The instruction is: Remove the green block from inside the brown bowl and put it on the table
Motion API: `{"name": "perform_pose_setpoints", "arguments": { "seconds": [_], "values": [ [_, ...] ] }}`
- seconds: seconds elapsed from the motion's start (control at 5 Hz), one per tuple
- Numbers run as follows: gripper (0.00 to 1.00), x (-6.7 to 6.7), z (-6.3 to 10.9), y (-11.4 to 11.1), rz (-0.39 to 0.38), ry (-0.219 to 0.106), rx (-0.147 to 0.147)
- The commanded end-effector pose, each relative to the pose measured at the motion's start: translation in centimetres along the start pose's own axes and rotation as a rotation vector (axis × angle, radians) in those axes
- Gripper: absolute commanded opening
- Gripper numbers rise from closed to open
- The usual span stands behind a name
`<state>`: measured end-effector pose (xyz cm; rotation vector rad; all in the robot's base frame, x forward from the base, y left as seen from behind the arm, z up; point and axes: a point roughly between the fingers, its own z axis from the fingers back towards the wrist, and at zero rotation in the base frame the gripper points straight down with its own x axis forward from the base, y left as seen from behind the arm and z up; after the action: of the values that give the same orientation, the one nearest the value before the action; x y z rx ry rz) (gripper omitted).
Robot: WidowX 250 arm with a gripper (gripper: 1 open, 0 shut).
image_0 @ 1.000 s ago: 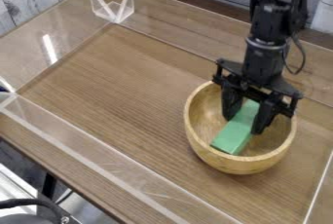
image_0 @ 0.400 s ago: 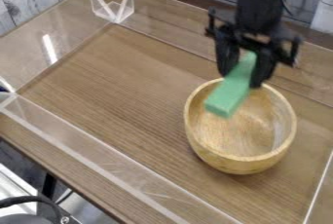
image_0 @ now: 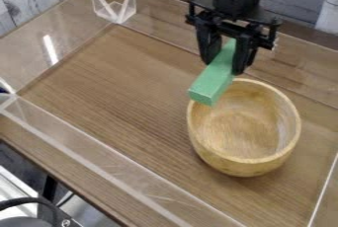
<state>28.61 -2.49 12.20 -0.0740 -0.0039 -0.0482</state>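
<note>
Next, my gripper lets go of the green block on the open table (image_0: 94,95) between the clear bracket and the near acrylic side.
My gripper (image_0: 227,53) points down and is shut on the upper end of the green block (image_0: 214,78). The block hangs tilted in the air, its lower end over the left rim of the brown bowl (image_0: 246,130). The bowl sits at the right of the table (image_0: 119,83), and its light wooden inside shows bare grain. The black arm rises out of the top of the picture.
Low clear acrylic walls (image_0: 79,137) run along the table's edges, with a clear bracket (image_0: 117,4) at the far left corner. A grey plank backdrop stands behind. Open tabletop stretches left of the bowl.
The gripper has risen out of the bowl and shifted left and away, carrying the green block with it. The block hung inside the bowl before and now hangs over the bowl's left rim.
</note>
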Motion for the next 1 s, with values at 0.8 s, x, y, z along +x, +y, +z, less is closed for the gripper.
{"name": "perform_pose_setpoints", "arguments": {
  "seconds": [0.8],
  "values": [
    [0.00,-4.9,-0.2,14.9,0.184,-0.042,0.057]
  ]
}}
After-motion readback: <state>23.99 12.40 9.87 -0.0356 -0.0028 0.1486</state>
